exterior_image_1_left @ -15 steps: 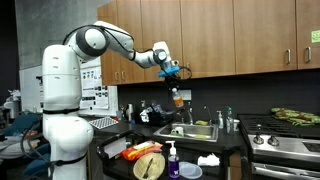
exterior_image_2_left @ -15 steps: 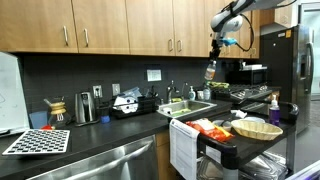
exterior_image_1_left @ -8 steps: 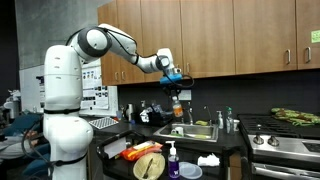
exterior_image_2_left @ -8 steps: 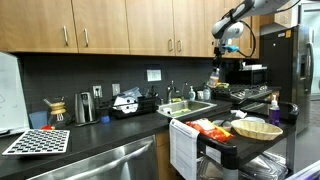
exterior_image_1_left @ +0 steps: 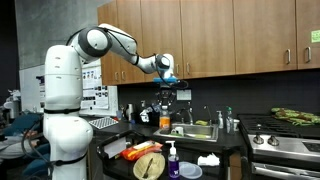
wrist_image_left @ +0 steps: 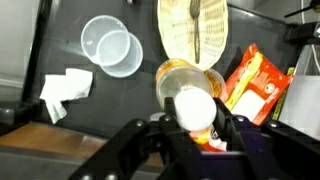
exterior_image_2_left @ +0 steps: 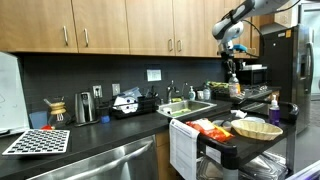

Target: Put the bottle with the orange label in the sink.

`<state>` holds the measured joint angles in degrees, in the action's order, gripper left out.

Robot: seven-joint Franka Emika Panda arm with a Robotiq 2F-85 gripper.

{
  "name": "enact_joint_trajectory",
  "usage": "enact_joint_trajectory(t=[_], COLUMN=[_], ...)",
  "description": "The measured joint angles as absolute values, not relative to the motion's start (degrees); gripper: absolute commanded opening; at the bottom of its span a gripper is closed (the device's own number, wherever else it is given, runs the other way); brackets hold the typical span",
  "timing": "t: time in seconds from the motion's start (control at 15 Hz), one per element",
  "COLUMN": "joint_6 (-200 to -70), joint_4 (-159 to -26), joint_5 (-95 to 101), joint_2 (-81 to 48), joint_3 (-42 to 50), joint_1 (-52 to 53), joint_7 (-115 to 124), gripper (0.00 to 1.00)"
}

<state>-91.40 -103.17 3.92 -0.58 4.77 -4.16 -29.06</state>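
Observation:
I will release the bottle in the steel sink (exterior_image_1_left: 179,131), near the cart-side edge.
My gripper (exterior_image_1_left: 166,97) (exterior_image_2_left: 232,72) is shut on the bottle with the orange label (exterior_image_1_left: 165,116) (exterior_image_2_left: 234,88), which hangs upright in the air below it. In the wrist view the bottle (wrist_image_left: 192,104) is seen end-on, a pale round end with orange behind it, clamped between the two dark fingers (wrist_image_left: 226,128) of the gripper (wrist_image_left: 196,122). The steel sink (exterior_image_1_left: 193,131) (exterior_image_2_left: 190,109) lies lower down in the dark countertop in both exterior views. The wrist view shows a dark cart top under the bottle, with the sink out of view there.
On the cart lie a woven tray (wrist_image_left: 192,30) (exterior_image_2_left: 255,128), an orange snack bag (wrist_image_left: 255,82) (exterior_image_1_left: 140,152), clear plastic cups (wrist_image_left: 112,47) and a white cloth (wrist_image_left: 63,92). A purple pump bottle (exterior_image_1_left: 173,160) (exterior_image_2_left: 273,108) stands there. A curved faucet (exterior_image_1_left: 189,113) rises behind the sink. A stove (exterior_image_1_left: 285,142) stands beside it.
The gripper has come down with the bottle still in it and shifted sideways, away from the spot above the sink toward the cart. The grip has not changed.

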Motion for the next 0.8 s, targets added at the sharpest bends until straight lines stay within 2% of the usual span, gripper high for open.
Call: enact_joint_trajectory(t=[0.47, 0.8], joint_6=[-73.79, -76.15], joint_4=[-100.59, -100.57], joint_5=[4.38, 4.21], joint_2=[-0.57, -1.37], joint_3=[4.76, 4.69], joint_1=[-4.13, -4.1], joint_7=[-23.75, -22.68], gripper=[0.14, 0.14])
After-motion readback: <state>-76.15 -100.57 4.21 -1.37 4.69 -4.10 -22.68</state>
